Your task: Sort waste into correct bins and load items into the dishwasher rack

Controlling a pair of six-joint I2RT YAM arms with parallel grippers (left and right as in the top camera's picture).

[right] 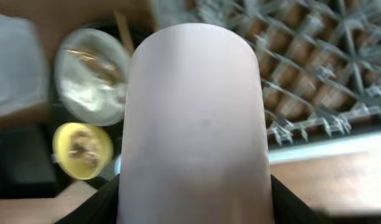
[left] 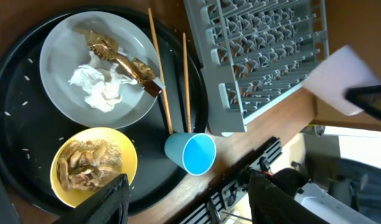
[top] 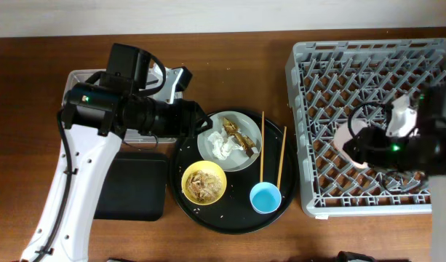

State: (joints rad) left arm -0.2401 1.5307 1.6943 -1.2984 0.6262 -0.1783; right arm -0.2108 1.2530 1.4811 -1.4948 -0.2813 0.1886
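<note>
The light blue cup's rim (top: 257, 194) (left: 185, 155) on the round black tray is the next place my left gripper should go to and close on.
My right gripper (top: 364, 145) is shut on the small pink cup (right: 193, 124) and holds it over the left part of the grey dishwasher rack (top: 426, 54). My left gripper (left: 187, 199) is open and empty above the round black tray. On that tray sit the grey plate (top: 212, 138) with the white tissue (top: 223, 147) and the gold-brown wrapper (top: 242, 136), the yellow bowl (top: 204, 182) with brown food scraps, the light blue cup (top: 265, 197) and two chopsticks (top: 262, 145). The clear tub (top: 81, 76) is mostly hidden under my left arm. The black rectangular tray (top: 135, 185) lies below it.
The large round black tray (top: 230, 218) lies between the bins and the rack. Scattered rice grains lie on it. The brown wooden table (top: 230, 65) shows behind and in front.
</note>
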